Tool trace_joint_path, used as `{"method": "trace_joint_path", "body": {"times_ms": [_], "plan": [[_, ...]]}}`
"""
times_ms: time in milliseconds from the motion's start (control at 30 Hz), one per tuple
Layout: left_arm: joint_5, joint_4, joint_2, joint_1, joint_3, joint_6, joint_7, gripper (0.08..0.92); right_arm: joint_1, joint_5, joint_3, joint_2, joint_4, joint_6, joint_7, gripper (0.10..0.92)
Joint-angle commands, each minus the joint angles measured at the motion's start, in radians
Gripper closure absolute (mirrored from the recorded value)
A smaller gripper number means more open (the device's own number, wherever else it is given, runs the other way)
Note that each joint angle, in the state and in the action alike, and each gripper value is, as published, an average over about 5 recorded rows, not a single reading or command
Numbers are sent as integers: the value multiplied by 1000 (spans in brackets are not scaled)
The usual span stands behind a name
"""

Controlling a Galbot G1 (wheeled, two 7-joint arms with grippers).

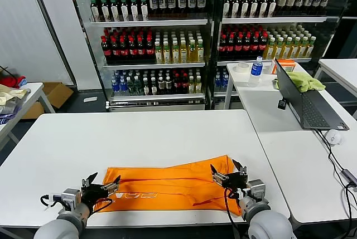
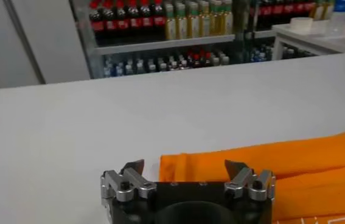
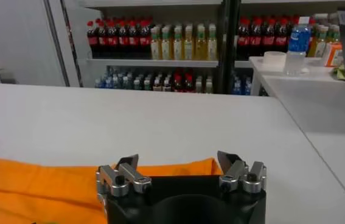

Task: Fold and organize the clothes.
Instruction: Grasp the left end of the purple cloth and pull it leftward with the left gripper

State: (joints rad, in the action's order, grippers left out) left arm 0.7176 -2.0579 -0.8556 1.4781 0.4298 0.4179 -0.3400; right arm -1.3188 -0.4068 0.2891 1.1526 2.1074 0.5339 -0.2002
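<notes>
The orange T-shirt's band stretches over to my right gripper. Next, my left gripper pulls the band by its lettered end (image 1: 113,172) away from that gripper's side before folding it.
The orange T-shirt (image 1: 173,186) lies folded into a long band across the front of the white table (image 1: 139,133), with small white lettering near its front edge. My left gripper (image 1: 102,184) hovers open at the band's left end, nothing between its fingers. At the right end my right gripper (image 1: 228,170) is open as well, just above the cloth's far right corner. In the left wrist view the open gripper (image 2: 184,166) frames the folded orange edge (image 2: 269,164). The right wrist view shows the other open gripper (image 3: 178,161) over the orange corner (image 3: 172,168).
A second white table (image 1: 279,122) on the right holds a dark laptop (image 1: 304,102), a water bottle (image 1: 255,71), a mouse (image 1: 333,136) and a yellow-green cloth (image 1: 304,80). Drink shelves (image 1: 167,33) stand behind. A side table (image 1: 28,97) at far left carries a garment pile (image 1: 10,91).
</notes>
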Motion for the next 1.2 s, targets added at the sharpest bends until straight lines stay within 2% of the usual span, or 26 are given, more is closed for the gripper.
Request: {"method": "trace_joint_path", "body": {"times_ms": [33, 700, 800, 1200], "plan": [[84, 5, -57, 9, -41, -75, -139, 178, -21, 32, 5, 4, 19, -3, 0, 203], [78, 73, -75, -38, -84, -78, -130, 193, -44, 65, 11, 21, 6, -14, -4, 203], [76, 69, -81, -30, -86, -78, -126, 257, -45, 68, 12, 21, 4, -17, -4, 203], [39, 66, -100, -25, -99, -73, -107, 602, -45, 70, 11, 20, 19, -15, -12, 203]]}}
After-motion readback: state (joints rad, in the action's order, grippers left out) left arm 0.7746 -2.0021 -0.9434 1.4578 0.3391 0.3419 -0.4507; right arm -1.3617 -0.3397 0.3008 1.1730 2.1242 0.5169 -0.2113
